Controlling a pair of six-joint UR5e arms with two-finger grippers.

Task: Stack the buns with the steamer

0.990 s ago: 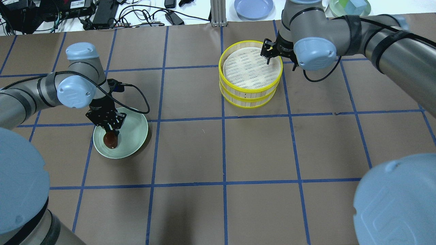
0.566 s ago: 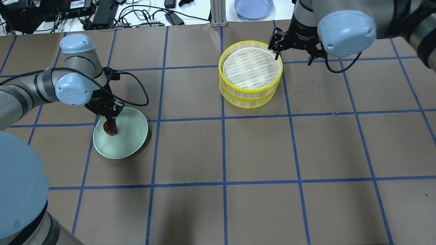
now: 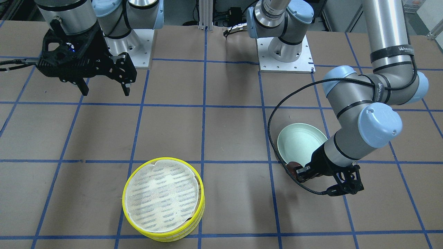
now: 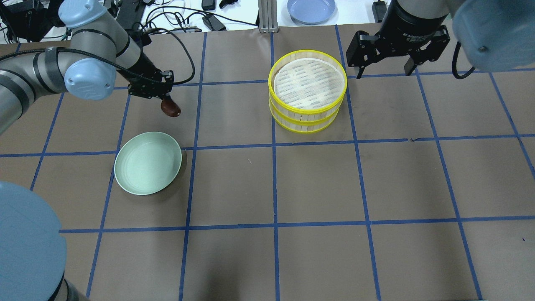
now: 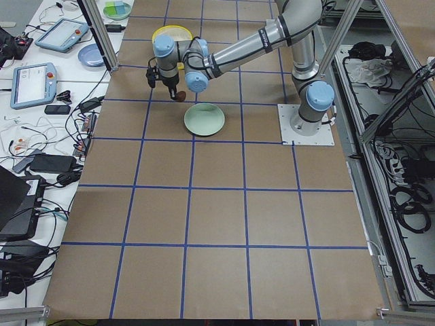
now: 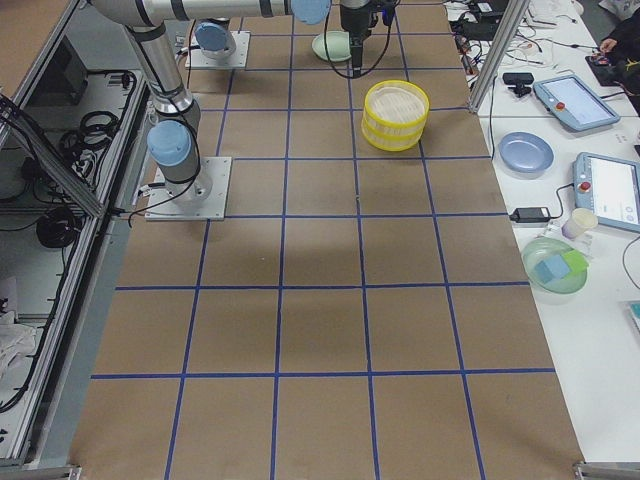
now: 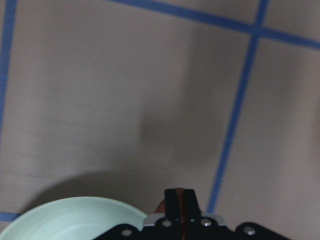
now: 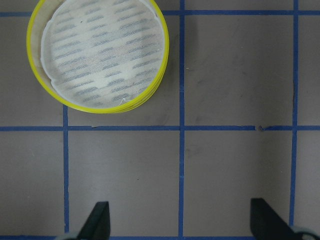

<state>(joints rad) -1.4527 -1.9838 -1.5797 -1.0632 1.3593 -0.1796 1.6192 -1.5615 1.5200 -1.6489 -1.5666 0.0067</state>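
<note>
The robot's left gripper should release the reddish-brown bun inside the steamer [image 3: 183,198], next to the steamer's rim nearest the green plate.
The steamer [image 4: 307,90] is two yellow-rimmed trays stacked at the table's far middle; its top white slatted bottom is bare, as the right wrist view [image 8: 97,55] and the front view [image 3: 162,199] show. My left gripper [image 4: 166,101] is shut on the dark reddish-brown bun [image 4: 170,108] and holds it in the air beyond the pale green plate [image 4: 148,168], left of the steamer. In the front view the bun [image 3: 295,168] hangs past the plate's rim [image 3: 282,148]. My right gripper [image 4: 383,71] is open and empty, high to the right of the steamer. The cream-yellow bun is out of view.
The green plate holds nothing. A white bench at the table's far edge carries a blue plate [image 4: 311,9], cables and power bricks [image 4: 125,16]. Blue tape lines grid the brown table.
My left gripper has lifted the brown bun off the green plate and carried it away from the robot, toward the steamer. My right gripper has risen and drawn back from the steamer's rim.
</note>
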